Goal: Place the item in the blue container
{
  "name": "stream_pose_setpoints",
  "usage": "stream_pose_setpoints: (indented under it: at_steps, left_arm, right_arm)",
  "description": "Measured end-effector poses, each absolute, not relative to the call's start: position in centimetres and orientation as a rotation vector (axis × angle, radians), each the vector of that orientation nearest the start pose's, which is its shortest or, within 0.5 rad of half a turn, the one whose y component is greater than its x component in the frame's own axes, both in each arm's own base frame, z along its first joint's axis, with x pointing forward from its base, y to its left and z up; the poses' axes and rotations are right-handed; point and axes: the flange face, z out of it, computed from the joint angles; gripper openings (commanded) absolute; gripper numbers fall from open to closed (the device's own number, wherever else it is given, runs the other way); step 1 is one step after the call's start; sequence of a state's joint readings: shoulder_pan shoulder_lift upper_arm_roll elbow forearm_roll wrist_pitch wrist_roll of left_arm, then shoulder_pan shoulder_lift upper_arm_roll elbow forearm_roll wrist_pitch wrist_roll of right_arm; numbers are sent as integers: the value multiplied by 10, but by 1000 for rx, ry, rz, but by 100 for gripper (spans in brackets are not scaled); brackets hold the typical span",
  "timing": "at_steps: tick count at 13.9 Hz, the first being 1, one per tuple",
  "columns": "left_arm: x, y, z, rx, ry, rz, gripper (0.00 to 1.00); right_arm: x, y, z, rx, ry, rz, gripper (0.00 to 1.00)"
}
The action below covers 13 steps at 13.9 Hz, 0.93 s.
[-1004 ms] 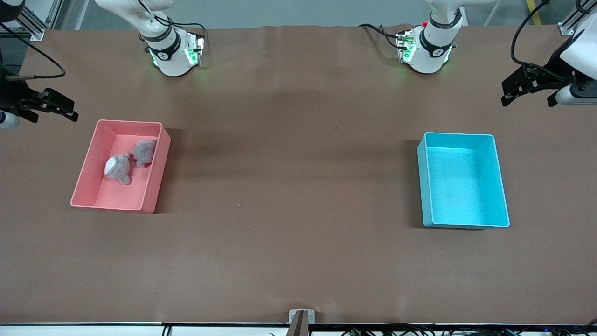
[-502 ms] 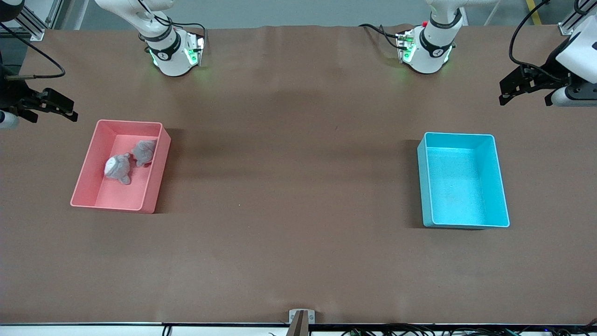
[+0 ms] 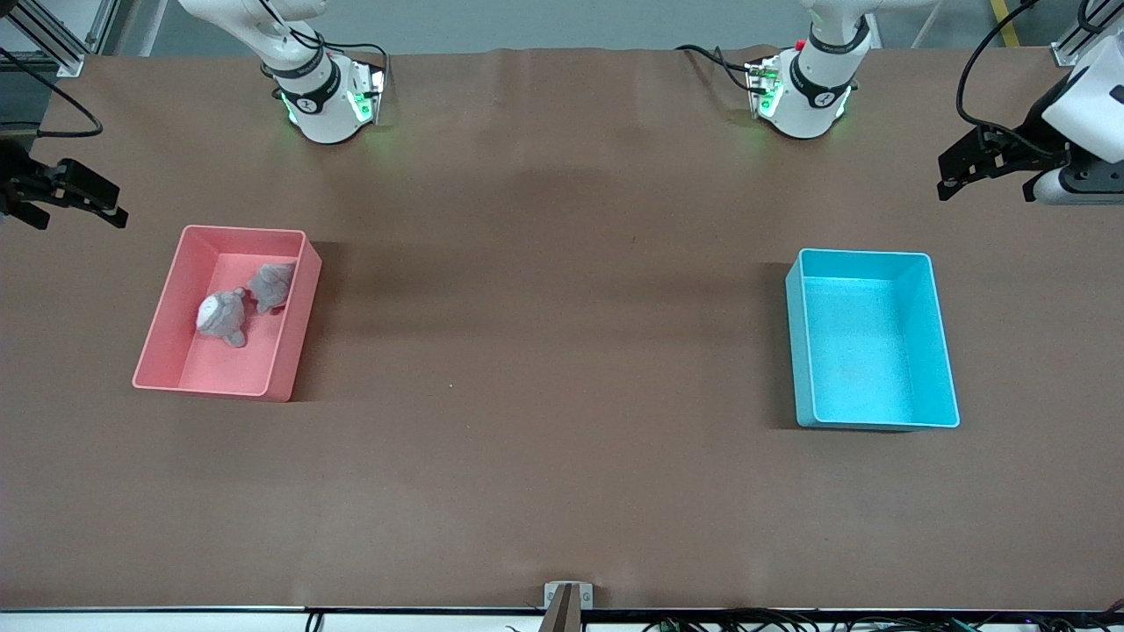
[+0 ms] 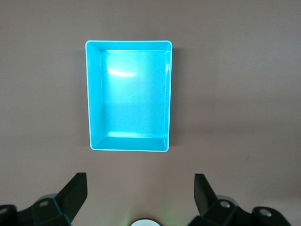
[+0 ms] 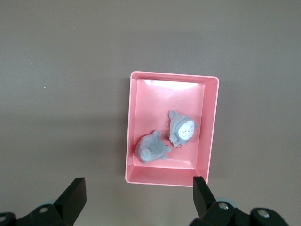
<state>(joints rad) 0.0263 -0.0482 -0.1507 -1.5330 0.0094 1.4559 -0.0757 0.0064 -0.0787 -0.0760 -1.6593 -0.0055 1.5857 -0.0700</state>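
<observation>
The face-up grey plush toy in the pink bin is next for my right gripper, which should go to it and close on the toy's white face [image 3: 212,314] [image 5: 186,131].
The blue container [image 3: 865,254] is a cyan bin with nothing in it, toward the left arm's end of the table; it also shows in the left wrist view [image 4: 128,43]. Two grey plush toys [image 3: 219,316] [image 3: 270,285] lie side by side in a pink bin [image 3: 156,338] toward the right arm's end, seen in the right wrist view as one face-up toy [image 5: 183,129] and one rounder toy [image 5: 151,148]. My left gripper [image 3: 983,180] [image 4: 139,178] hangs open over bare table near the blue container. My right gripper [image 3: 77,211] [image 5: 138,181] hangs open over the table edge beside the pink bin [image 5: 174,76].
Both arm bases [image 3: 325,96] [image 3: 803,92] stand along the table edge farthest from the front camera. Wide brown tabletop [image 3: 553,333] lies between the two bins. A small bracket [image 3: 567,597] sits at the table edge nearest the front camera.
The right gripper has drifted outward toward its end of the table and slightly toward the bases. The left gripper has shifted a little the same way. Toys and bins have not moved.
</observation>
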Motion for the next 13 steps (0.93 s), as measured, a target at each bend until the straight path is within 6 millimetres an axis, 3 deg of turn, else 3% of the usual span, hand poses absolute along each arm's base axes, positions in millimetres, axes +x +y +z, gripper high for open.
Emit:
stream_pose_setpoints:
  at_steps: [2, 4, 8, 11, 13]
  left_arm:
    - [525, -67, 655, -3121, 76, 50, 100]
    - [527, -68, 653, -3122, 78, 45, 100]
    - [533, -67, 646, -3124, 77, 51, 100]
    - [535, -67, 644, -3124, 75, 54, 100]
    - [535, -67, 644, -3124, 75, 53, 100]
  right_arm:
    - [541, -49, 614, -3144, 27, -19, 100]
    - [556, -62, 589, -3146, 63, 11, 100]
    - [592, -87, 509, -3144, 123, 143, 100]
    - [596, -100, 456, -3140, 152, 174, 100]
    - [586, -103, 407, -3140, 162, 173, 100]
